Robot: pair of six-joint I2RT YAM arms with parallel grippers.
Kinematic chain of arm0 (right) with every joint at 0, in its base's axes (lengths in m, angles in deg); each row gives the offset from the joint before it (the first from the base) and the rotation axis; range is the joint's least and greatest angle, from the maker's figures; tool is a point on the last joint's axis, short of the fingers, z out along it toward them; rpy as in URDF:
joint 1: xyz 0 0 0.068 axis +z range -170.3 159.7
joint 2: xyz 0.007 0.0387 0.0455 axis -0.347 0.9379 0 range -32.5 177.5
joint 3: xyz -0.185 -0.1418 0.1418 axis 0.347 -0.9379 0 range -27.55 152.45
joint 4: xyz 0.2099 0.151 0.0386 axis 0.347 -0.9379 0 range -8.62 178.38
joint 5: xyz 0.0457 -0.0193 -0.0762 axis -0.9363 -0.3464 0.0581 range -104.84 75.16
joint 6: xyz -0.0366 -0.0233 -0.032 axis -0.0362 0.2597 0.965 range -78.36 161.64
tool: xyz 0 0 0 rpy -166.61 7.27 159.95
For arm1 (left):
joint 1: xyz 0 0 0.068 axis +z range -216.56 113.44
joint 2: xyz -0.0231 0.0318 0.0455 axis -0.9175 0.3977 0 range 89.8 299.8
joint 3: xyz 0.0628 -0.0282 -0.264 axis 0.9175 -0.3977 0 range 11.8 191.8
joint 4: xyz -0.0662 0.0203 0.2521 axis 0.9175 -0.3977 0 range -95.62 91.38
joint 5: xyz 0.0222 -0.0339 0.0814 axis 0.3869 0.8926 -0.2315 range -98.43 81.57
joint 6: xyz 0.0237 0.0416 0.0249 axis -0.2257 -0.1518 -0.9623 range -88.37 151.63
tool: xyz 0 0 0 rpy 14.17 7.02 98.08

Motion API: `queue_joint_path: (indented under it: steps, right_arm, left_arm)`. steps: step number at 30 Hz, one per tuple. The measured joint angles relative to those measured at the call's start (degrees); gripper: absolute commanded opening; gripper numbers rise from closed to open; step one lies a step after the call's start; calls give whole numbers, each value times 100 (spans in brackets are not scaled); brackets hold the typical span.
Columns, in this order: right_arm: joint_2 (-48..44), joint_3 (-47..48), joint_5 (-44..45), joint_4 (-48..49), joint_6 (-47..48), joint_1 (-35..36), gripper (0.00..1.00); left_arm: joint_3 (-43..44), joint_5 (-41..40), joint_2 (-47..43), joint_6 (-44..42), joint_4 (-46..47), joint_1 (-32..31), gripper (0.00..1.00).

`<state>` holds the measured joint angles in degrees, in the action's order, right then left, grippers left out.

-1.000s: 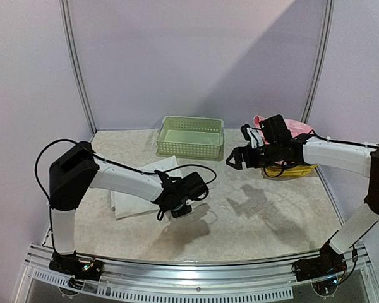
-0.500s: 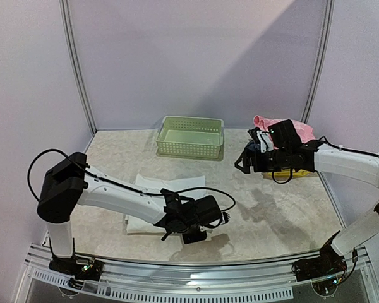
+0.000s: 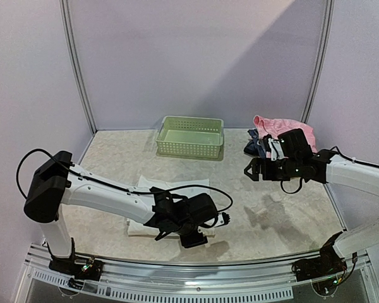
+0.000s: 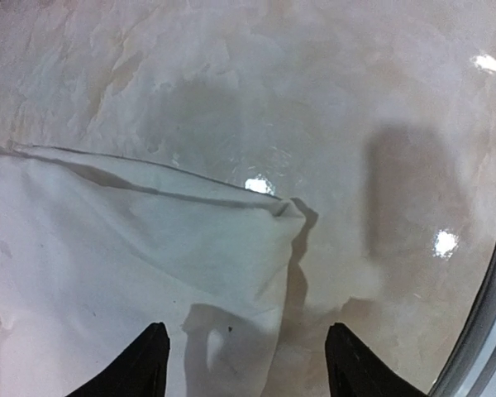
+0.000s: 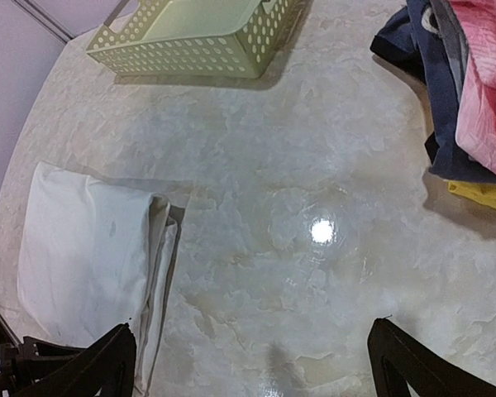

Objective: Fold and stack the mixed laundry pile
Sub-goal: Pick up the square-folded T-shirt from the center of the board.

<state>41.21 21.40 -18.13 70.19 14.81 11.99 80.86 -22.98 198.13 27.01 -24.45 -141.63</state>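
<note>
The lower layer of the white piece sticks out past its top layer, so next my left gripper pinches its near corner (image 4: pixel 286 220) while my right gripper takes its far corner.
The white piece (image 3: pixel 177 184) of the laundry pile lies folded flat on the table at centre-left, with the left arm across it. In the left wrist view its near corner (image 4: pixel 132 248) lies under and between the spread fingers. My left gripper (image 3: pixel 205 230) (image 4: pixel 246 347) hovers open just above that corner and holds nothing. The pink piece (image 3: pixel 284 125) (image 5: pixel 479 74) sits on top of the clothes at the back right. My right gripper (image 3: pixel 248 161) (image 5: pixel 250 347) hangs open over bare table beside that heap, empty.
A pale green lattice basket (image 3: pixel 189 149) (image 5: pixel 190 54) stands at the back centre. Dark blue clothes (image 5: pixel 422 50) and a yellow one (image 5: pixel 488 194) lie under the pink piece. The metal rail of the near table edge (image 3: pixel 196 287) runs close below the left gripper.
My left gripper dragged the white piece's corner toward the near edge, then opened and let it go. The right arm drew back to the right, toward the heap.
</note>
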Motion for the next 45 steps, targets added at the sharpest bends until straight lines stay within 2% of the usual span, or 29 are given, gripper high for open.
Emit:
queue_joint_path:
  steps: [5,20,24,28,31,32,36,45]
  right_arm:
    - [-170,-323,-11,-46,-146,0,99]
    - [-509,-774,-33,-116,-269,-42,99]
    - [-507,-807,-57,-105,-269,-48,99]
    - [-485,-809,-125,-92,-269,-48,99]
    - [-455,-809,-160,-83,-271,-48,99]
    - [-446,-809,-164,-83,-271,-48,99]
    - [-400,-809,-201,-46,-275,-50,99]
    - [234,-599,-636,-11,-404,-79,99]
  left_arm:
    - [22,-79,0,-59,-68,0,69]
    - [647,-151,691,-407,-138,0,60]
    - [739,-199,780,-494,-94,0,46]
    - [796,-341,898,-597,-37,0,24]
    - [802,-487,968,-667,57,0,3]
    - [796,-544,990,-675,109,2,0]
    - [588,-634,949,-656,531,35,0]
    - [-647,-509,291,-590,1816,166,0]
